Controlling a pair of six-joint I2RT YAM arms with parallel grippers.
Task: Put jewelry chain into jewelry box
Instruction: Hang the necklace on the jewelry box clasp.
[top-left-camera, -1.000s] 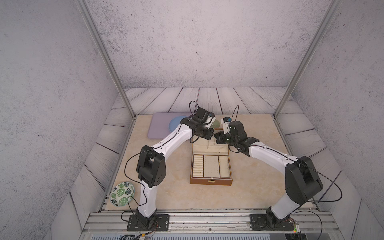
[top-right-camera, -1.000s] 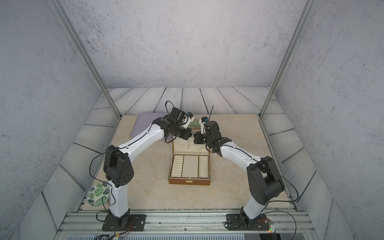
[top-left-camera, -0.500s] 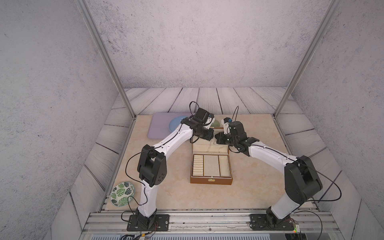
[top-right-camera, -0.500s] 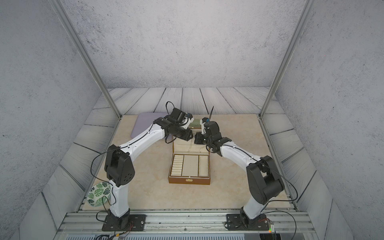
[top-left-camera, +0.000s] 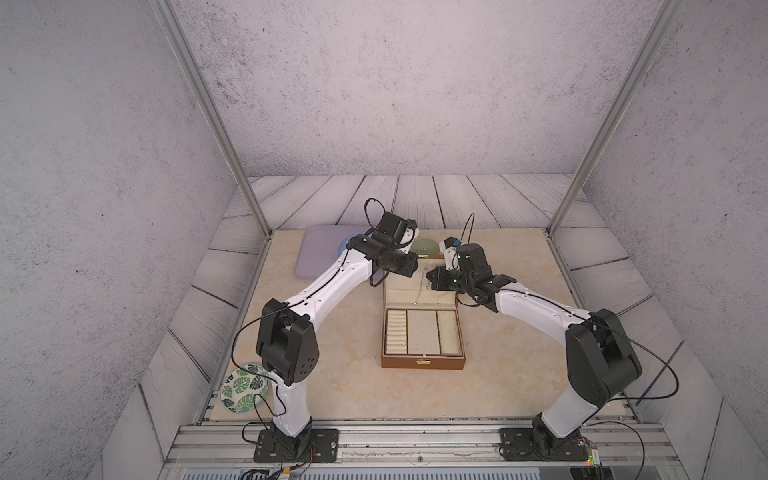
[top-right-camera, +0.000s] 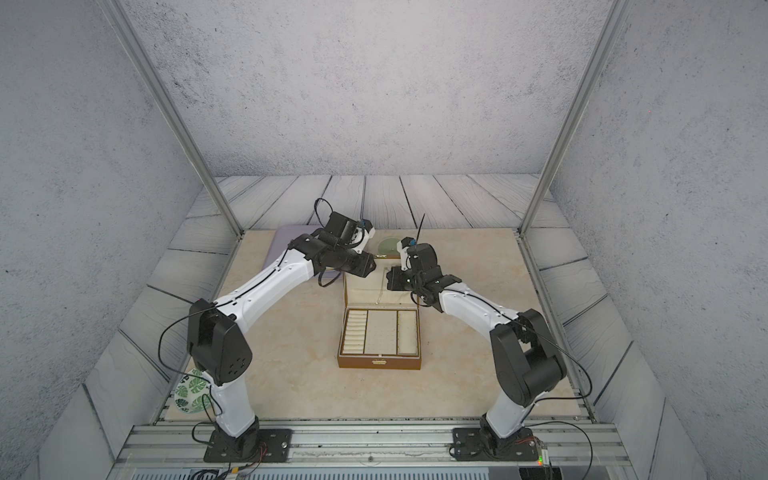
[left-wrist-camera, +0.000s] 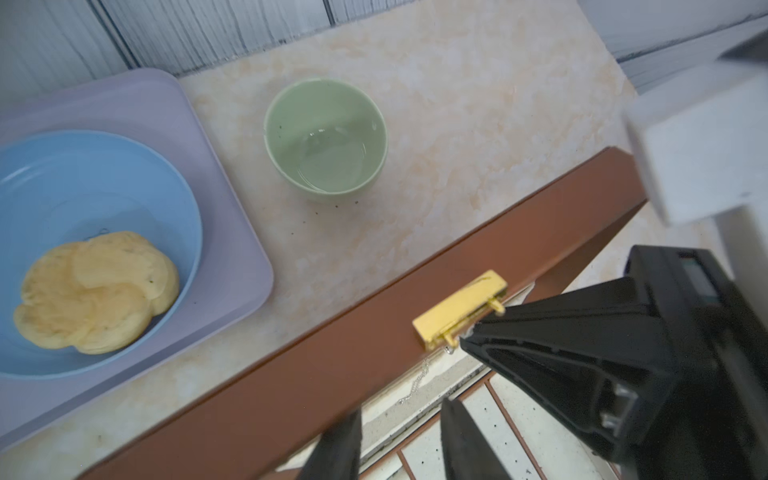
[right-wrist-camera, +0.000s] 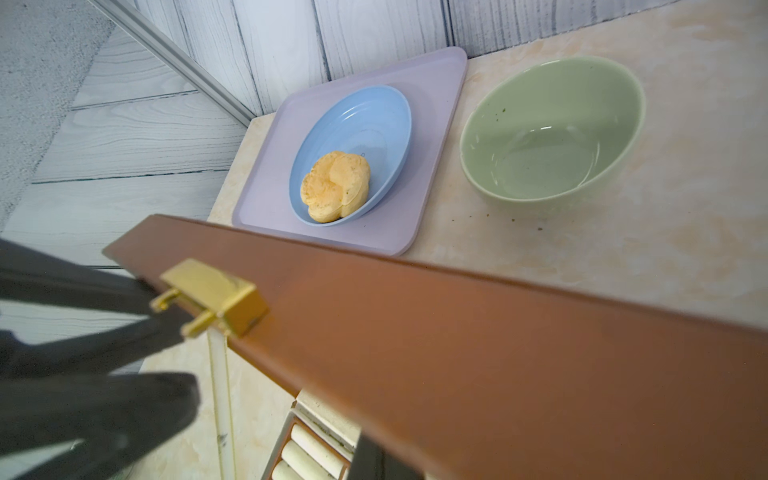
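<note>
The jewelry chain, now hanging below the gold clasp, will be let go by my right gripper against the cream lining inside the brown jewelry box's upright lid (top-left-camera: 426, 283).
The brown jewelry box (top-left-camera: 423, 362) lies open mid-table with its lid (left-wrist-camera: 316, 374) upright. The thin silvery jewelry chain (left-wrist-camera: 414, 381) hangs down the lid's cream lining below the gold clasp (left-wrist-camera: 459, 309); it also shows in a top view (top-left-camera: 419, 293). My left gripper (left-wrist-camera: 401, 442) is open at the lid's top edge, its fingers (left-wrist-camera: 340, 449) on either side of the chain without touching it. My right gripper (left-wrist-camera: 468, 338) is shut, its tip at the chain's upper end by the clasp. Whether it pinches the chain I cannot tell. In the right wrist view the lid hides most of its jaws.
Behind the box are a lilac tray (top-left-camera: 316, 253) holding a blue bowl (left-wrist-camera: 83, 187) with a bread roll (left-wrist-camera: 95, 291), and a green bowl (left-wrist-camera: 326, 137). A leaf-patterned bowl (top-left-camera: 243, 386) sits by the left arm's base. Both arms meet over the lid.
My left gripper was shut a second ago and now stands open, apart from the chain. The left arm has drawn back a little to the left; the right arm has hardly moved.
</note>
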